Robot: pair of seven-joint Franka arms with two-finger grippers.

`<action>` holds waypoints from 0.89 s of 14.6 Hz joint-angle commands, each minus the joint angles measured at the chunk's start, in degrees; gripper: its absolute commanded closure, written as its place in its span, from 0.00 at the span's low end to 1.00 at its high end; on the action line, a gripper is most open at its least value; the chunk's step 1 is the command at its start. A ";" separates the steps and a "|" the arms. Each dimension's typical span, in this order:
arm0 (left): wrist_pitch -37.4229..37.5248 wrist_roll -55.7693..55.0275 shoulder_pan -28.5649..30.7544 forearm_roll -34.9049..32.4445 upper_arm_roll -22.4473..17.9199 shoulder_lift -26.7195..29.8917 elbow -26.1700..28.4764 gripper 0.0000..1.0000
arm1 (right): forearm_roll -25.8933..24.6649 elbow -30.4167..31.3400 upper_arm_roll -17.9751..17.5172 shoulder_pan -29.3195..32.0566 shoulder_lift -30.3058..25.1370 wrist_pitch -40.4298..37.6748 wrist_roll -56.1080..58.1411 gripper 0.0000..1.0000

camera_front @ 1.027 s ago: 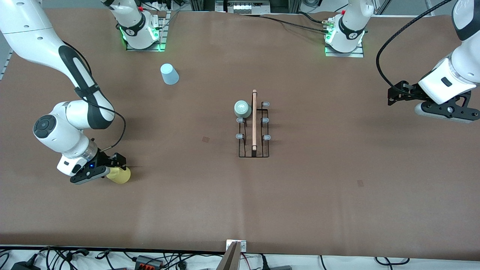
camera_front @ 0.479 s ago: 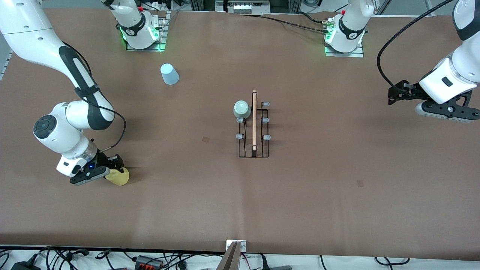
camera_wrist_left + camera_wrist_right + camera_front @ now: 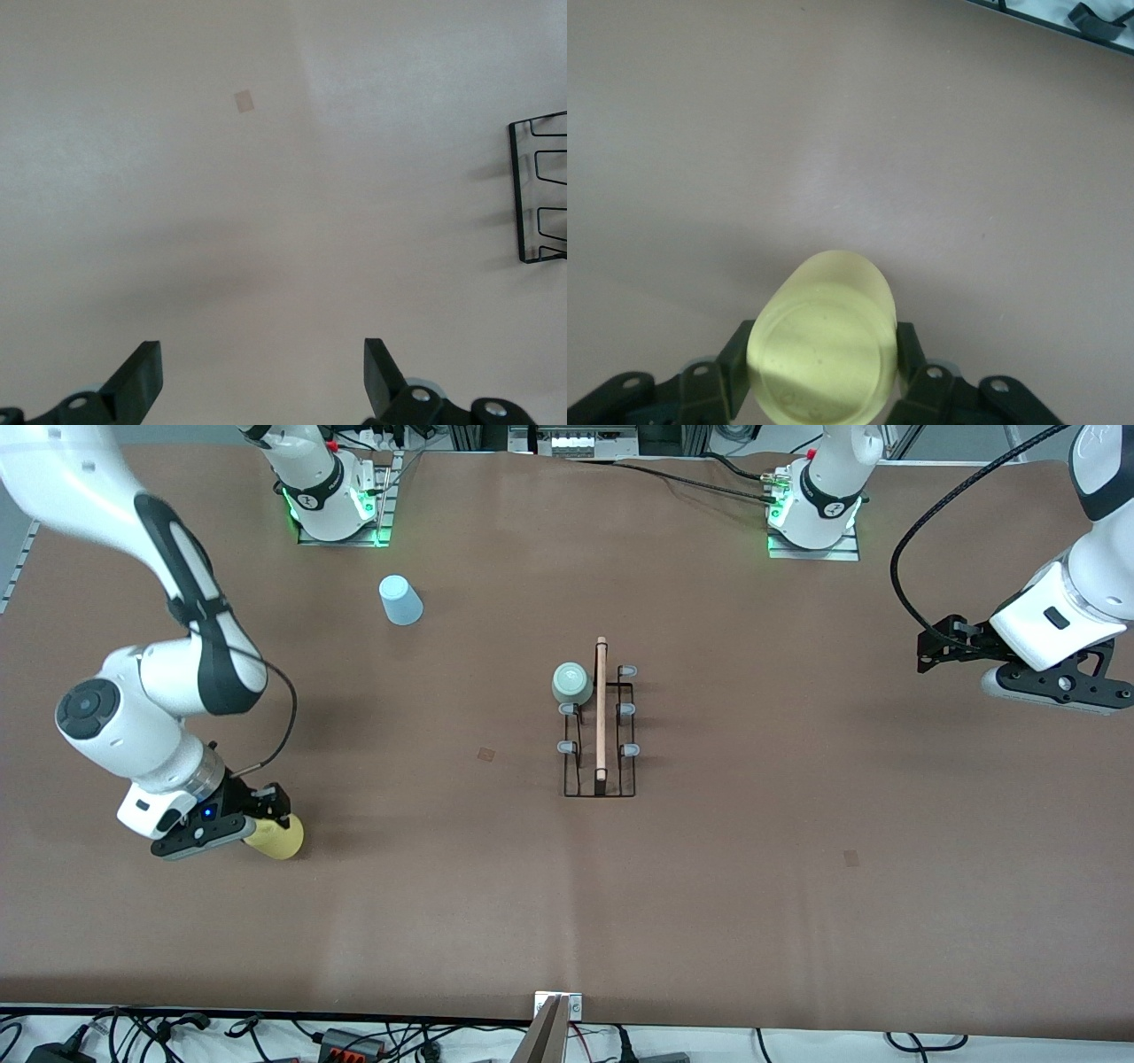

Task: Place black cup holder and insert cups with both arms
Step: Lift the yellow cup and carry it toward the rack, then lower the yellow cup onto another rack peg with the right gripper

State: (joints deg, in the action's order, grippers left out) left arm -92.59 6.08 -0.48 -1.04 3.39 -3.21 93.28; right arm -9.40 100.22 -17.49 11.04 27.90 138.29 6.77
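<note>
My right gripper will let go of the yellow cup on the cup holder's empty end peg in the pale green cup's row (image 3: pixel 570 751).
The black cup holder (image 3: pixel 601 731) with its wooden rod handle stands mid-table; its end shows in the left wrist view (image 3: pixel 539 190). A pale green cup (image 3: pixel 572 682) sits upside down on one of its prongs at the end nearer the robot bases. A light blue cup (image 3: pixel 400 600) stands upside down on the table near the right arm's base. My right gripper (image 3: pixel 270 824) is shut on the yellow cup (image 3: pixel 276 838), (image 3: pixel 824 345), held tilted just above the table at the right arm's end. My left gripper (image 3: pixel 930 651), (image 3: pixel 263 376) is open and empty, waiting above the left arm's end.
Brown table cover (image 3: pixel 753 850) with small darker patches (image 3: pixel 486 754), (image 3: pixel 850 857). Arm bases (image 3: pixel 332 509), (image 3: pixel 815 514) stand along the edge farthest from the front camera. Cables lie off the nearest edge (image 3: pixel 177 1032).
My right arm has risen and shifted slightly toward its end of the table with the yellow cup in its grip. The left arm has barely moved.
</note>
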 commanded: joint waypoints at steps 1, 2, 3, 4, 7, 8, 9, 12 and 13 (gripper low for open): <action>0.39 -0.20 -0.23 -1.07 -0.13 1.01 0.41 0.00 | -0.09 1.38 0.18 -4.25 -5.39 -5.74 -11.47 0.83; 0.39 -0.20 -0.23 -1.07 -0.13 1.01 0.41 0.00 | 0.00 1.38 0.18 -6.70 -6.62 -7.15 -16.56 0.83; 0.39 -0.20 -0.23 -1.07 -0.13 1.01 0.41 0.00 | 0.17 1.38 0.09 -8.99 -7.07 -8.38 -21.66 0.83; 0.39 -0.20 -0.14 -1.07 -0.13 1.01 0.41 0.00 | 1.22 1.03 0.09 -11.28 -7.25 -9.26 -26.93 0.83; 0.39 -0.20 -0.14 -1.07 -0.22 0.93 0.41 0.00 | 4.04 -1.16 0.09 -19.80 -7.16 -9.18 -41.79 0.84; 0.39 -0.20 -0.14 -0.98 -0.22 0.93 0.41 0.00 | 3.61 -2.39 0.44 -23.57 -6.81 -9.27 -45.93 0.83; 0.39 -0.20 -0.14 -0.98 -0.22 0.93 0.41 0.00 | 3.43 -3.97 1.49 -26.21 -6.46 -9.36 -50.23 0.84; 0.39 -0.20 -0.14 -0.98 -0.22 0.93 0.41 0.00 | 3.17 -9.06 2.46 -31.59 -4.01 -11.37 -58.25 0.84; 0.39 -0.20 -0.14 -1.07 -0.22 0.93 0.41 0.00 | 2.55 -11.52 2.47 -33.26 -2.78 -12.42 -61.32 0.84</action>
State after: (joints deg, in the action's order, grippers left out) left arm -92.59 6.08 -0.45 -1.04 3.27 -3.21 93.28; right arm -6.62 94.49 -16.43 -19.07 21.91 128.54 -49.75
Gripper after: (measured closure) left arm 0.000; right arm 0.330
